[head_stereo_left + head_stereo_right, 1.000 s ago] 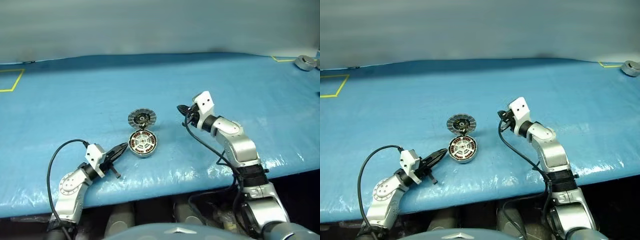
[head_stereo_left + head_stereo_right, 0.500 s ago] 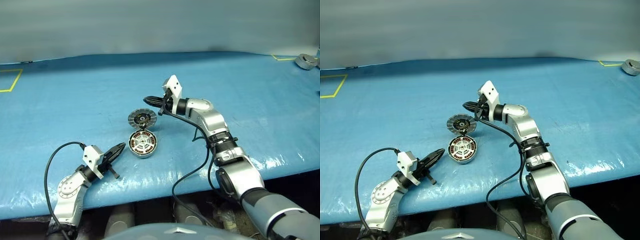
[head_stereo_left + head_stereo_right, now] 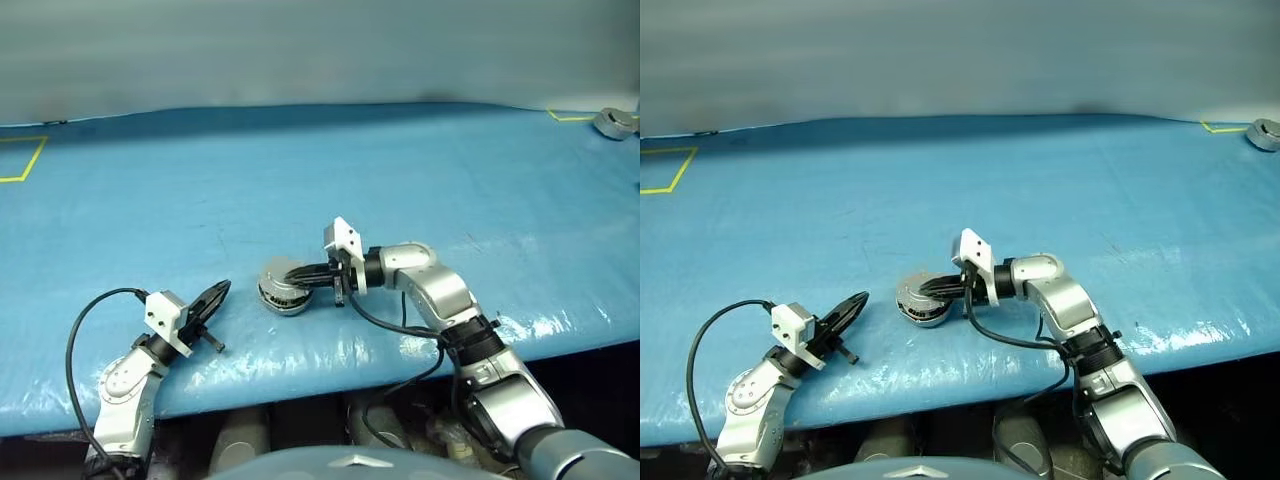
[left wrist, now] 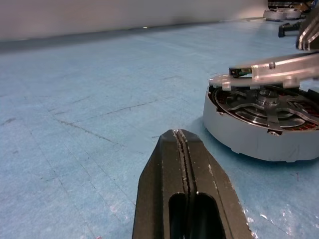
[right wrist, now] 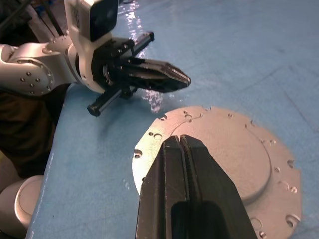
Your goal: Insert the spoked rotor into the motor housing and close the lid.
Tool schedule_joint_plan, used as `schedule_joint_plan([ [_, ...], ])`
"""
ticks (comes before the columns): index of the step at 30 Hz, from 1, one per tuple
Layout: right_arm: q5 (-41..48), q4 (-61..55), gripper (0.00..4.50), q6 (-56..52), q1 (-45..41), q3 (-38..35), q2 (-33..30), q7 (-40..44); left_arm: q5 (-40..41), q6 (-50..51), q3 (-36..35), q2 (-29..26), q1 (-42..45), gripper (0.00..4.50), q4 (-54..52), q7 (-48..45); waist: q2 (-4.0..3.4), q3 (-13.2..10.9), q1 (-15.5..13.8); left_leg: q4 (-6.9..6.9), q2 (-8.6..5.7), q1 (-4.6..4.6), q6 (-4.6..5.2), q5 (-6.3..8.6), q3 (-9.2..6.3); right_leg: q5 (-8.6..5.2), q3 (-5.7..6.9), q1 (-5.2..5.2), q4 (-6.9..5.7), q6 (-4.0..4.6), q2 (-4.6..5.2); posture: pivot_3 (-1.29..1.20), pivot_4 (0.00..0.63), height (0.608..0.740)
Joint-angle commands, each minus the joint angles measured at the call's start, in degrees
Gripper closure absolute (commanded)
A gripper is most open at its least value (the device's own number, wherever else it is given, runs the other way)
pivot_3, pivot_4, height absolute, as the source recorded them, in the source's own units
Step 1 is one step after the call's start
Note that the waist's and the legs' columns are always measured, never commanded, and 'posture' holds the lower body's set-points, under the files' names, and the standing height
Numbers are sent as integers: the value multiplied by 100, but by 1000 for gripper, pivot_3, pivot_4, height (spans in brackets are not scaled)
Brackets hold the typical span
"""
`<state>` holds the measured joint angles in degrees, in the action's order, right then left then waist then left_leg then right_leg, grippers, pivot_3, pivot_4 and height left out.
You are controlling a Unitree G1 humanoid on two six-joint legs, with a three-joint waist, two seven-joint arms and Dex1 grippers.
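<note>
My right gripper should open, grip the lid's raised middle (image 5: 232,150) and seat the lid flat, because the lid tilts with a gap over the motor housing.
The motor housing (image 4: 249,142) stands on the blue table near the front edge, and the spoked rotor (image 4: 261,107) sits inside it with its silver spokes and hub showing. The lid (image 5: 224,149) lies over the housing with its plain drilled side up. It is tilted, leaving a gap on the side that faces my left gripper. My right gripper (image 3: 293,272) is shut and reaches from the right across the lid (image 3: 275,270); whether it touches I cannot tell. My left gripper (image 3: 220,290) is shut and empty, low over the table, a short way left of the housing.
A grey round part (image 3: 612,122) lies at the far right back corner. Yellow tape marks (image 3: 25,160) show at the far left. The blue table cover (image 3: 400,180) stretches wide behind the housing, and its front edge runs just below both grippers.
My right gripper swung left and toward me, down over the housing. The lid, which lay ribbed side up behind the housing, now lies flipped on top of it. My left gripper drew slightly left.
</note>
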<state>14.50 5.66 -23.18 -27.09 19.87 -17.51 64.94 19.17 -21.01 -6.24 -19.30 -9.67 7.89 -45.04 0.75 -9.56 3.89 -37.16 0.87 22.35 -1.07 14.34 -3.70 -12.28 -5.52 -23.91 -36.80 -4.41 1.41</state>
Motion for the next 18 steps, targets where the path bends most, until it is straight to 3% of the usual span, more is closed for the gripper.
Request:
schedule_joint_plan([
  [1,-26,-12,4446,-71,175,4,238,-400,51,-145,-61,18,74,4500,-45,12,0,0,8,0,0,0,0,0,0,0,0,0,-2,-1,0,0,150,740],
  [13,210,-580,4446,-29,628,-501,593,-1423,3,-39,247,190,129,4500,-29,-146,3,2,-17,-3,0,-13,-2,-1,3,-3,-3,15,0,3,1,0,150,740],
  [16,-16,-757,3855,120,731,-385,557,-1676,0,-32,317,179,159,4500,-11,-181,3,2,-9,-3,0,-12,-1,-1,4,-3,-3,12,0,3,0,0,150,740],
  [18,-88,-876,3198,173,828,-304,569,-1794,1,-25,360,153,192,4500,-1,-220,3,2,-12,0,0,-13,-2,-1,1,-3,-3,12,-1,2,-1,0,150,740],
])
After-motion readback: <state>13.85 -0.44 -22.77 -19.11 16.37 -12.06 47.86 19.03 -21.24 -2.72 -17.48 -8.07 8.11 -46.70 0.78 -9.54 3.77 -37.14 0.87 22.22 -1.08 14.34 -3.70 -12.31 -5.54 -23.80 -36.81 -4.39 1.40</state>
